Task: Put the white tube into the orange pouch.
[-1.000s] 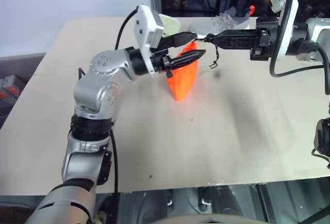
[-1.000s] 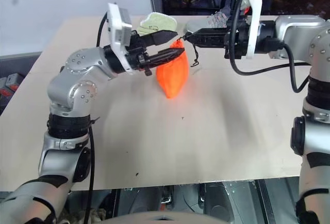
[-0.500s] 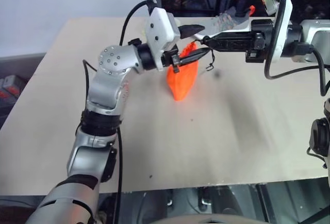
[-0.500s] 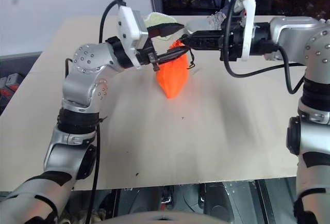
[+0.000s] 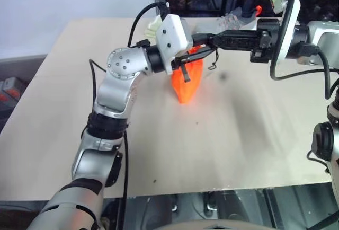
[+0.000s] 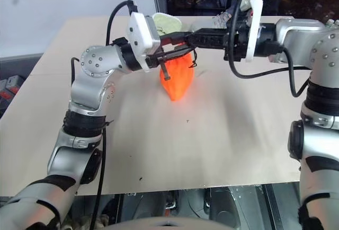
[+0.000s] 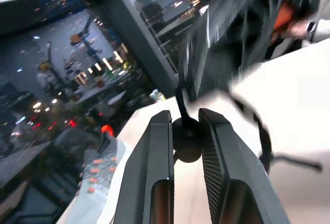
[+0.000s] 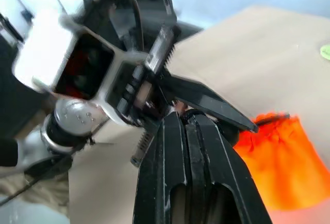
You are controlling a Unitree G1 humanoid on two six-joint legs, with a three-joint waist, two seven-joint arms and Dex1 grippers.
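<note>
Next, my left gripper sets the orange pouch free on the bare table (image 5: 203, 89), in the space that lies between the gray shoe and dark speck.
The orange pouch (image 5: 188, 84) hangs upright over the table, lifted by its mouth. My right gripper (image 5: 207, 39) reaches in from the right, shut, pinching the pouch's top; its closed fingers (image 8: 178, 146) show in the right wrist view with the pouch (image 8: 278, 157) just beyond. My left gripper (image 5: 198, 54) comes from the left at the same mouth. Its fingers (image 7: 154, 157) are closed on a black knob of the black cord (image 7: 186, 140). A loop of cord (image 5: 214, 60) dangles beside the pouch. The white tube is out of view.
A pale green folded cloth (image 6: 167, 23) lies behind my left wrist near the table's far edge. A grey shoe with a red heel tab (image 5: 235, 19) sits at the back right. The tan table (image 5: 222, 134) stretches bare toward me.
My left wrist has rolled and its fingers have closed in on the pouch's cord. The right gripper and the pouch have stayed put.
</note>
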